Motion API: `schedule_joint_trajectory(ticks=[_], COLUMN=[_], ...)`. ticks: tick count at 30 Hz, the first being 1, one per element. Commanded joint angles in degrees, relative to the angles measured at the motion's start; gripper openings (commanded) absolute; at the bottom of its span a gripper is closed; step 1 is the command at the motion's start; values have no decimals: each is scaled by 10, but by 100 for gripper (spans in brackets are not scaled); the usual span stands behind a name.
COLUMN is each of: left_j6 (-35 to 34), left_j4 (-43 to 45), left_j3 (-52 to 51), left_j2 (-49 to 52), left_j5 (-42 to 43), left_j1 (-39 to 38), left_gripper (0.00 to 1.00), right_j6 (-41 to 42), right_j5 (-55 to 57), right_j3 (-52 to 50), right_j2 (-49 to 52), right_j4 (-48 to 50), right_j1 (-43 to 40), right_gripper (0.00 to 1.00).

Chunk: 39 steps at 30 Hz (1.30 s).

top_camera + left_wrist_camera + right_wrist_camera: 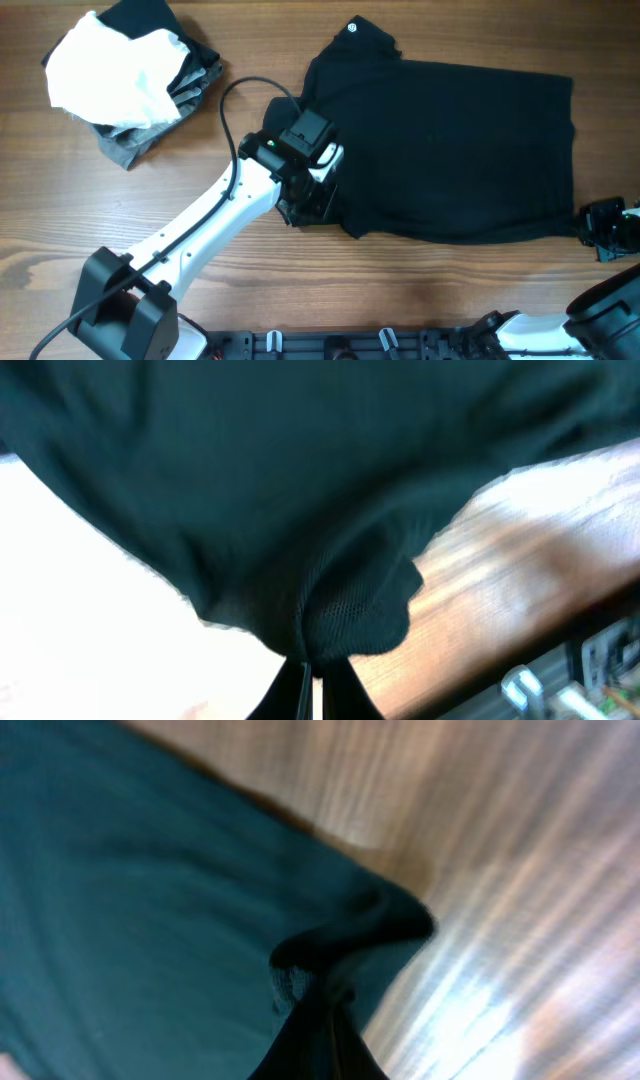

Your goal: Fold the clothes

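My left gripper has the shirt's corner. It will let go of it on top of the black shirt (326, 155), further in from that shirt's near edge.
A black shirt (450, 150) lies spread on the wooden table, right of centre. My left gripper (318, 205) is shut on the shirt's near left corner; in the left wrist view the fingertips (312, 675) pinch a bunched fold of the dark fabric (300, 510). My right gripper (592, 225) is shut on the shirt's near right corner; in the right wrist view the fingertips (325, 1020) pinch a crumpled corner of the fabric (150, 900).
A pile of other clothes (125, 75), white on top of grey and black, lies at the far left of the table. A black rail with fittings (350, 345) runs along the near edge.
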Motion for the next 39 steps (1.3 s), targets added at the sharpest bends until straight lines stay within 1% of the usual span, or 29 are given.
schedule_joint_trajectory(ticks=[1, 2, 4, 6, 8, 11, 16, 19, 23, 24, 32, 39], left_j6=[1, 2, 31, 36, 62, 62, 76, 76, 76, 76, 76, 76], left_j4=[58, 83, 112, 123, 135, 154, 200, 200, 200, 200, 212, 259], left_j3=[11, 11, 11, 11, 11, 11, 11, 11, 11, 11, 11, 11], left_j2=[-9, -9, -9, -9, -9, -9, -9, -9, -9, -6, 36, 63], left_j5=[-30, -34, -42, -79, -116, -181, -191, -229, -230, -230, -231, -229], left_j1=[16, 17, 17, 17, 17, 17, 17, 17, 17, 17, 23, 50], left_gripper=[4, 4, 4, 4, 4, 4, 4, 4, 4, 4, 4, 4], right_j6=[-4, -4, -4, -4, 11, 10, 9, -5, 0, 21, 73, 72], right_j5=[-71, -72, -72, -72, -70, -69, -68, -68, -34, -17, 35, 34], right_j3=[8, 9, 8, 8, 8, 8, 8, 8, 8, 8, 8, 8], right_j2=[-9, -9, -9, -9, -9, -9, -9, -9, -9, -9, -8, -4], right_j4=[24, 32, 57, 75, 89, 125, 155, 171, 196, 206, 228, 254], right_j1=[3, 5, 14, 21, 26, 26, 38, 78, 119, 126, 127, 134], right_gripper=[4, 4, 4, 4, 4, 4, 5, 5, 7, 7, 8, 8])
